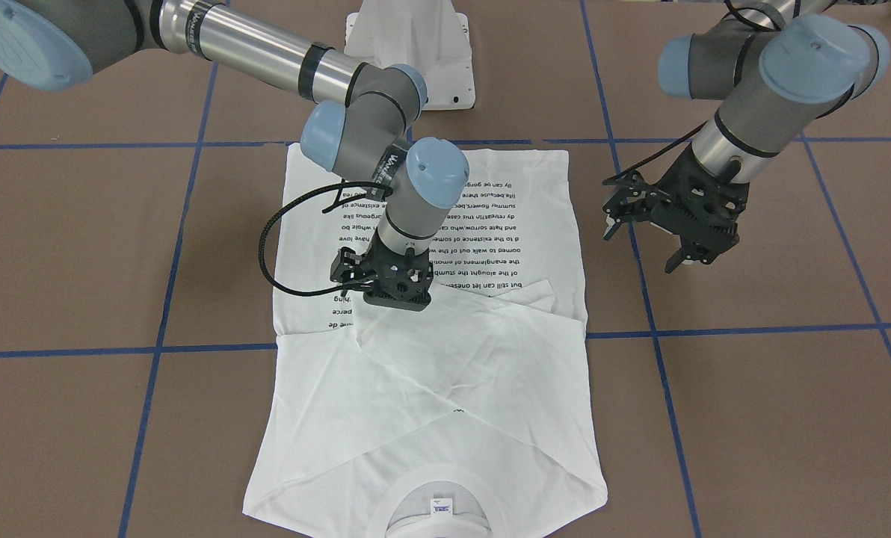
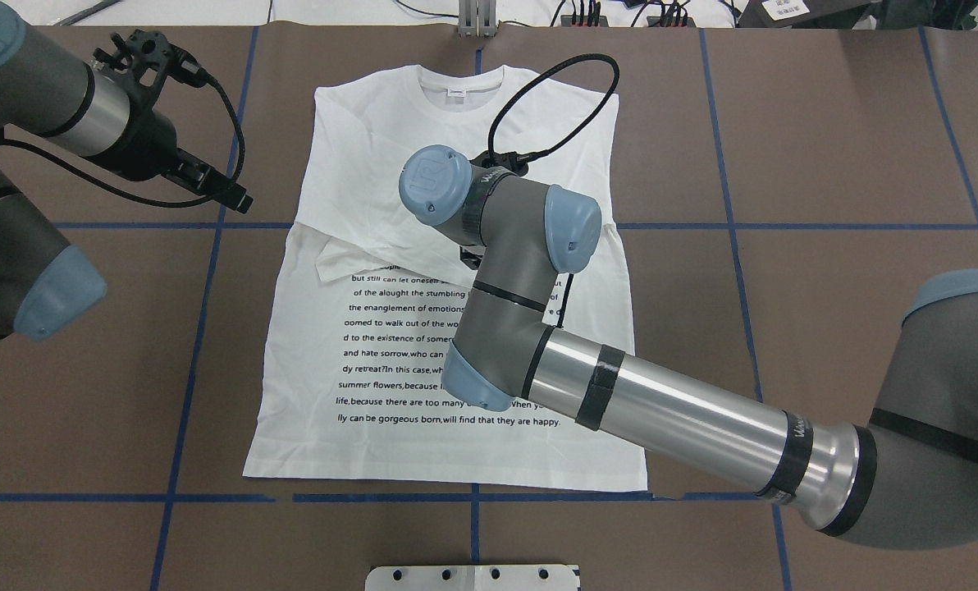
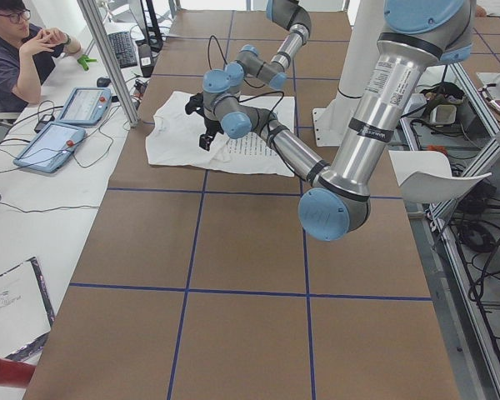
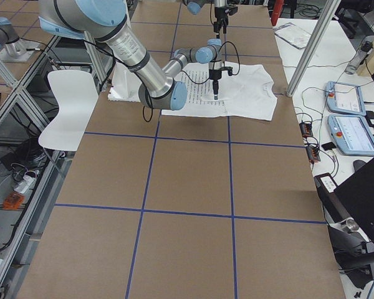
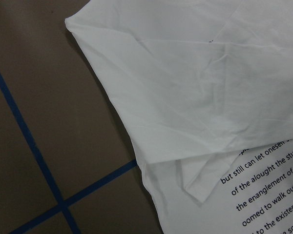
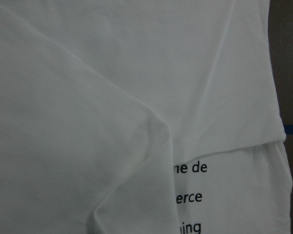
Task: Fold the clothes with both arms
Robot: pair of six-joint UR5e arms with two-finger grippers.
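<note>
The upper folded sleeve bends toward the hem, so the robot's right gripper should grab the sleeve's end (image 6: 139, 204) and pull it straight toward the side edge of the shirt.
The white long-sleeved T-shirt (image 1: 445, 373) (image 2: 358, 123) lies flat on the brown table, printed text up and collar (image 1: 434, 478) on the far side from the robot. Both sleeves are folded in and cross over its chest. My right gripper (image 1: 395, 302) points straight down at the end of the upper folded sleeve (image 6: 88, 122). Its fingers are hidden, so I cannot tell whether it is open or shut. My left gripper (image 1: 703, 254) (image 2: 239, 197) hovers over bare table beside the shirt, fingers apart with nothing between them. The left wrist view shows the shirt's shoulder edge (image 5: 185, 97).
Blue tape lines (image 1: 647, 299) grid the brown table. The robot's white pedestal base (image 1: 408, 45) stands at the near edge. A seated person (image 3: 17, 58) and tablets (image 3: 71, 108) are at a side table beyond the shirt. A metal post (image 4: 311, 43) rises by that table's edge.
</note>
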